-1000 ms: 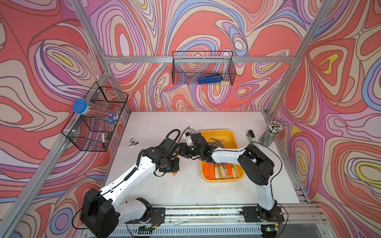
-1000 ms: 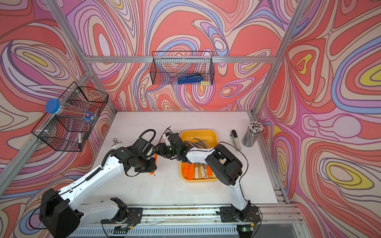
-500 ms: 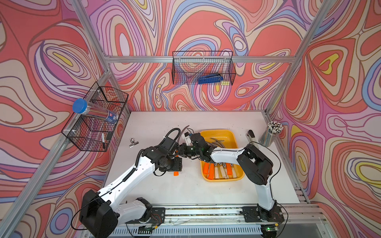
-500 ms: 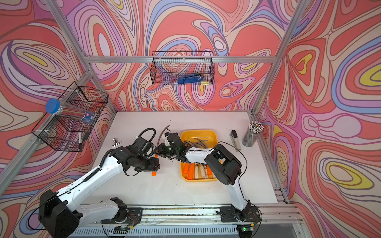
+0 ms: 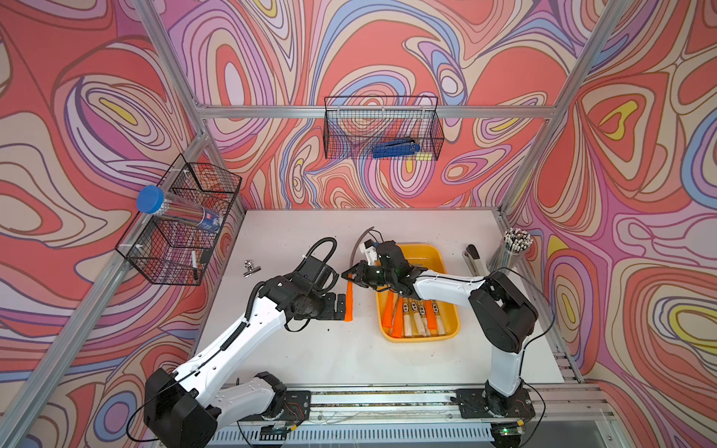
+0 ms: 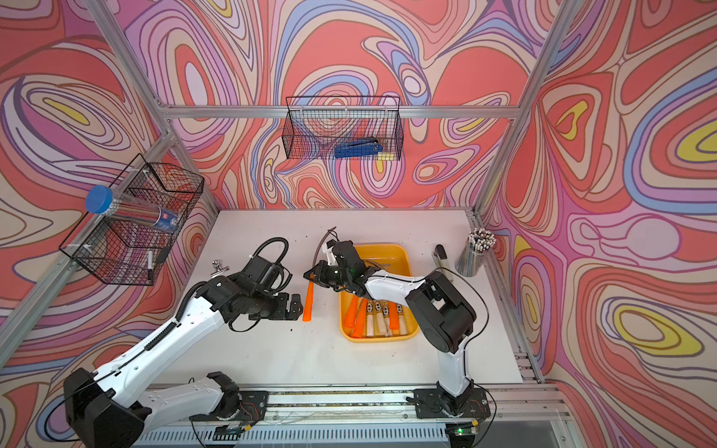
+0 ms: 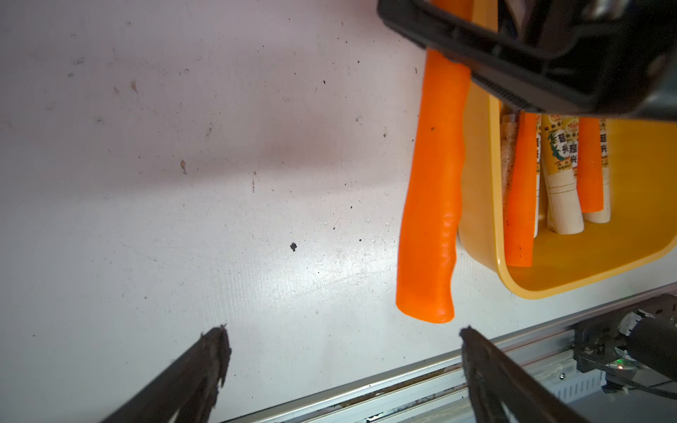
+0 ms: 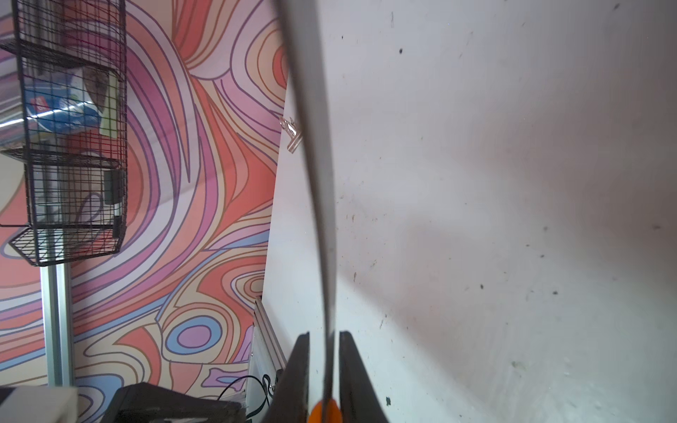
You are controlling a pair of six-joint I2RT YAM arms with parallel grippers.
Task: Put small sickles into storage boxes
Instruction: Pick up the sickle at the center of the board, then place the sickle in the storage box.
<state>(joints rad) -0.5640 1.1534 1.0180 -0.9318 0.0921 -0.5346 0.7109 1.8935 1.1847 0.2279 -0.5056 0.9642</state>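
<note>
My right gripper is going to release the small sickle inside the yellow storage box (image 5: 389, 293), along the side of the box that is nearest to my left gripper.
A small sickle with an orange handle (image 5: 350, 300) (image 6: 308, 300) hangs left of the yellow storage box (image 5: 423, 336) (image 6: 378, 336). My right gripper (image 5: 351, 276) (image 6: 310, 276) (image 8: 324, 335) is shut on it where the grey blade (image 8: 318, 183) meets the handle. My left gripper (image 5: 341, 307) (image 6: 297, 306) (image 7: 342, 331) stands open beside the handle's (image 7: 432, 190) free end, with nothing between its fingers. Several more sickles (image 5: 413, 310) (image 7: 560, 175), with orange and pale wood handles, lie in the box (image 7: 586, 271).
A grey-black stapler (image 5: 474, 260) and a cup of pens (image 5: 510, 248) stand at the right of the table. A binder clip (image 5: 248, 267) lies at the left. Wire baskets hang on the left wall (image 5: 182, 221) and back wall (image 5: 382, 128). The arms' rail (image 5: 388, 399) runs along the front.
My left gripper has opened and let go of the orange handle. My right gripper has shut on the sickle near the blade. The sickle has moved right, towards the yellow box.
</note>
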